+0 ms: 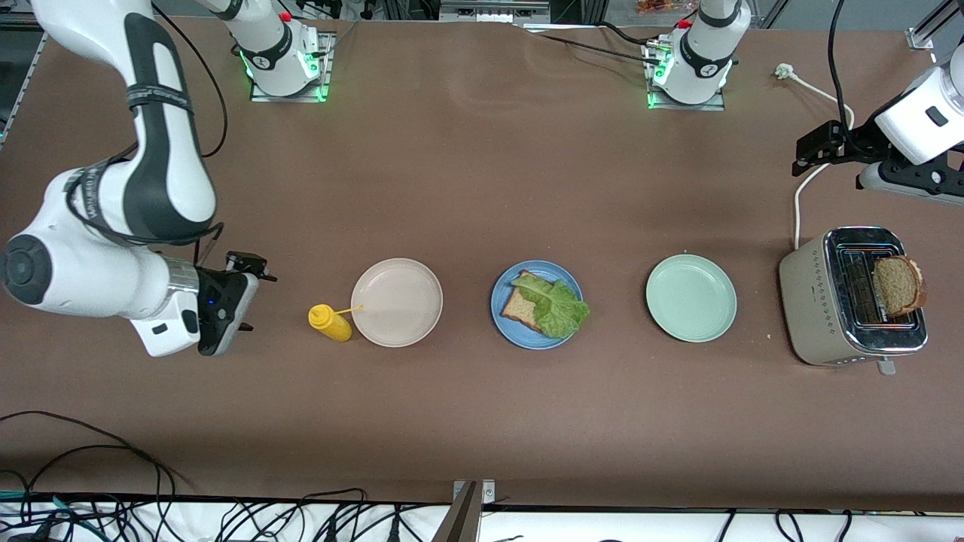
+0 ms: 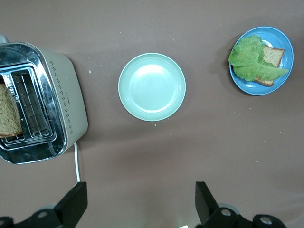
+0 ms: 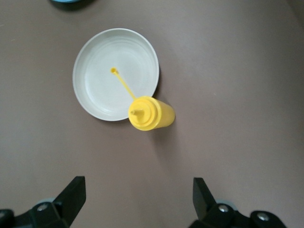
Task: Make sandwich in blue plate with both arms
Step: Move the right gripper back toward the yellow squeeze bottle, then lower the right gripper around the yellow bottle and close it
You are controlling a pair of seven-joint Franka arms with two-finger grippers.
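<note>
The yellow mustard bottle should next have my right gripper come to its lower body [image 1: 341, 333] [image 3: 168, 115] and close there, well below its cap.
The blue plate [image 1: 503, 292] [image 2: 281, 42] lies mid-table. On it rests one brown bread slice [image 1: 521, 309] [image 2: 272, 56] with a ruffled lettuce leaf [image 1: 559, 307] [image 2: 251, 59] on top. A second bread slice [image 1: 898, 284] [image 2: 8, 113] stands in a slot of the toaster [image 1: 817, 301] [image 2: 66, 95]. My left gripper [image 1: 904, 175] [image 2: 141, 199] hangs open and holds nothing, high over the white cable beside the toaster. At the right arm's end of the table my right gripper [image 1: 230, 312] [image 3: 137, 197] is open too, over bare table beside the mustard bottle.
A yellow mustard bottle [image 1: 330, 322] [image 3: 152, 113] stands next to a beige-white plate [image 1: 397, 302] [image 3: 102, 71]. A mint-green plate [image 1: 690, 297] [image 2: 152, 86] lies between the blue plate and the toaster. The toaster's white cable [image 1: 809, 177] runs toward the left arm's base.
</note>
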